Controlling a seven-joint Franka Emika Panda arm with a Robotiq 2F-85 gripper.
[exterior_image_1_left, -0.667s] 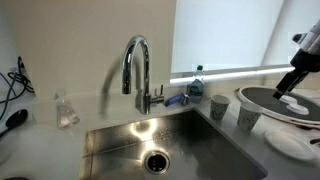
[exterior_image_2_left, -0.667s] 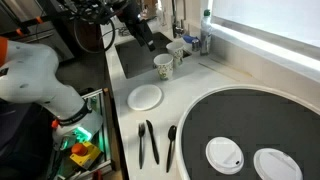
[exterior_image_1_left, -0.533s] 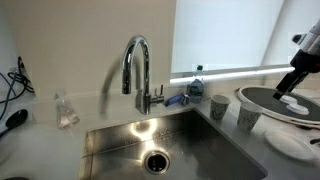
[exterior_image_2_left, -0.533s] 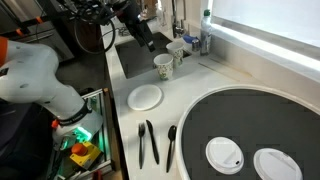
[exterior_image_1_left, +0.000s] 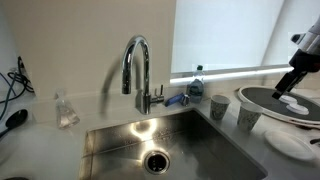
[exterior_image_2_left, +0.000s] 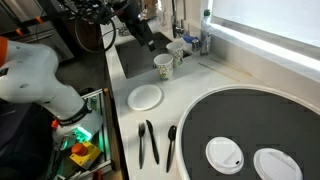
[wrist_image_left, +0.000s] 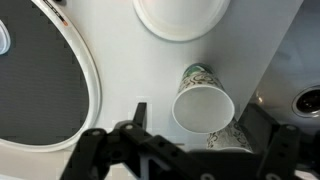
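I need to close my gripper on the rim of the paper cup (exterior_image_1_left: 226, 98) that is nearest the bottle, on the side that faces the round black tray.
My gripper (wrist_image_left: 200, 135) is open and empty, hovering above two white patterned paper cups on the white counter. In the wrist view one cup (wrist_image_left: 203, 105) stands upright between the spread fingers, and a second cup (wrist_image_left: 236, 142) is partly hidden behind the gripper body. The cups show in both exterior views (exterior_image_1_left: 247, 117) (exterior_image_2_left: 163, 67), next to the sink. The gripper (exterior_image_1_left: 285, 88) (exterior_image_2_left: 147, 40) hangs above the counter beside the cups, touching nothing.
A steel sink (exterior_image_1_left: 170, 145) with a chrome faucet (exterior_image_1_left: 137, 70) lies beside the cups. A white plate (exterior_image_2_left: 146, 97), black utensils (exterior_image_2_left: 148, 142) and a round black tray (exterior_image_2_left: 250, 115) with two white lids (exterior_image_2_left: 224, 153) sit on the counter. A bottle (exterior_image_1_left: 196, 82) stands by the window.
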